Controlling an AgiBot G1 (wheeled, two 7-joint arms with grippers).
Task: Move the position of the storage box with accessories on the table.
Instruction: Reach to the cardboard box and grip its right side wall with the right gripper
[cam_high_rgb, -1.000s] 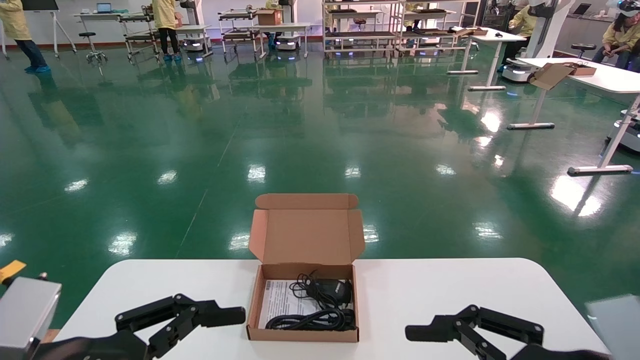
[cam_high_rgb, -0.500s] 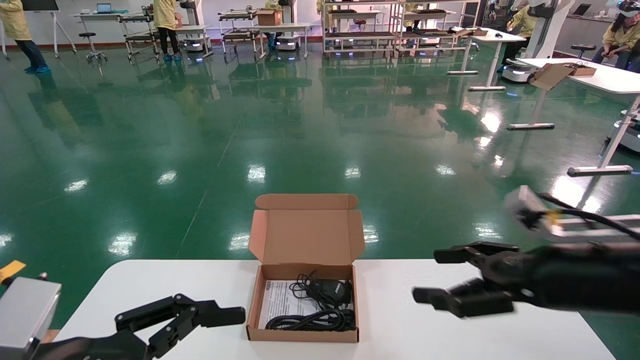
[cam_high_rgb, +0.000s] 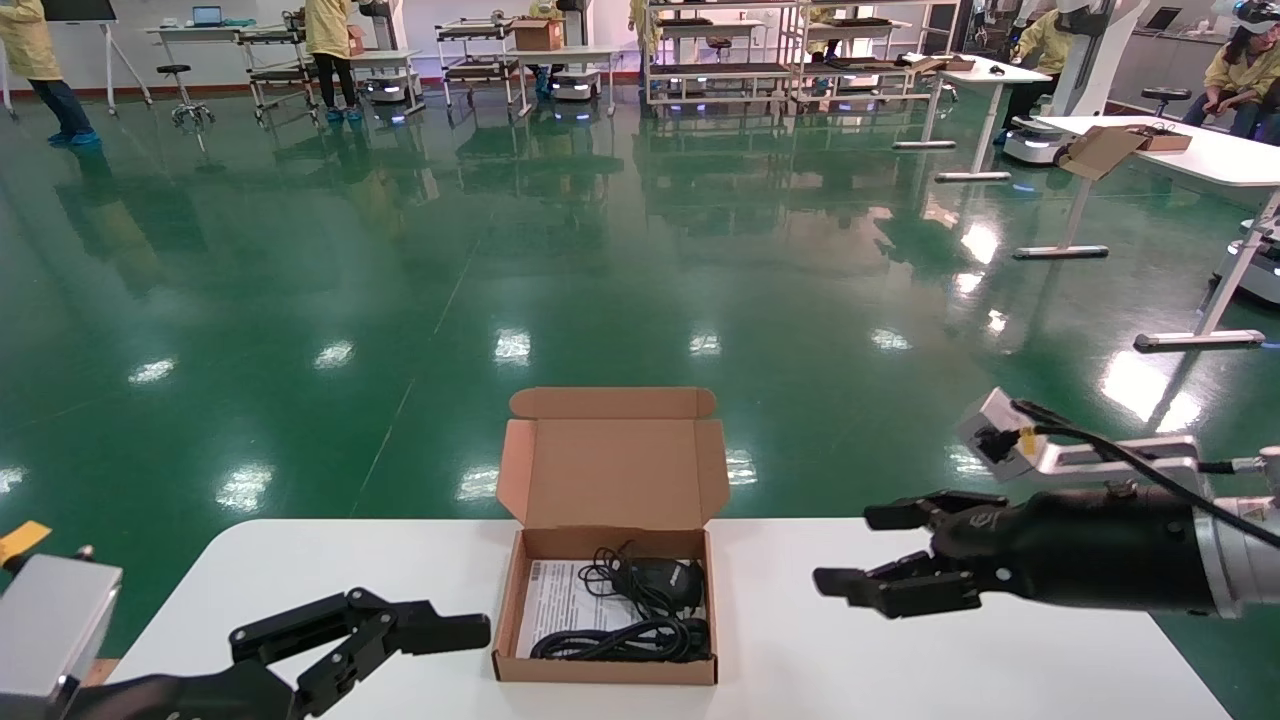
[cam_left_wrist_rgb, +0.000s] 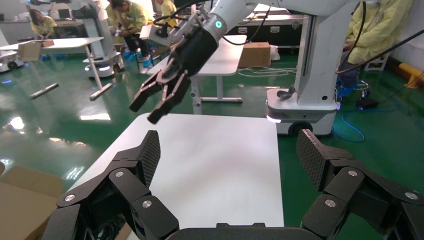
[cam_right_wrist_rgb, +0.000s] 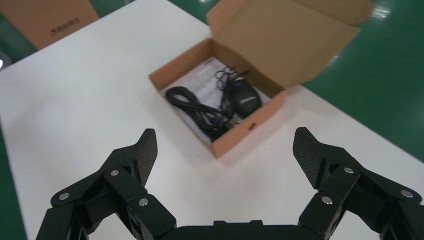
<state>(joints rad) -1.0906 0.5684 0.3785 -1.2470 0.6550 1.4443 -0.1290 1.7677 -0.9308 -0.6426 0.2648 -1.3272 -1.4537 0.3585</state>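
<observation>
I should close my right gripper on the side (cam_high_rgb: 713, 626) (cam_right_wrist_rgb: 229, 137) of the storage box facing it, near the front corner next to the bundled black cables.
The storage box (cam_high_rgb: 605, 668) is a shallow brown cardboard box lying on the white table (cam_high_rgb: 900, 650) at its middle, with the lid (cam_high_rgb: 612, 470) standing open at the far side. Inside lie a black mouse (cam_high_rgb: 662, 580), bundled black cables (cam_high_rgb: 620, 640) and a white leaflet (cam_high_rgb: 558, 600). My right gripper (cam_high_rgb: 845, 548) is open and empty, hovering above the table to the right of the box, fingers pointing at it. The right wrist view shows the box (cam_right_wrist_rgb: 250, 130), mouse (cam_right_wrist_rgb: 245, 97) and cables (cam_right_wrist_rgb: 197, 107) beyond the open gripper (cam_right_wrist_rgb: 225, 145). My left gripper (cam_high_rgb: 420, 645) is open, high above the table at the box's left.
The left wrist view shows my open left gripper (cam_left_wrist_rgb: 227, 150) over bare tabletop (cam_left_wrist_rgb: 215, 165), with the right gripper (cam_left_wrist_rgb: 150, 102) farther off. A separate cardboard box (cam_right_wrist_rgb: 45, 17) lies beyond the table edge. Green floor, other tables and people lie far off.
My right arm has lifted from the table's front right edge and swung up and towards the box, gripper staying open. The left arm and the box have not moved.
</observation>
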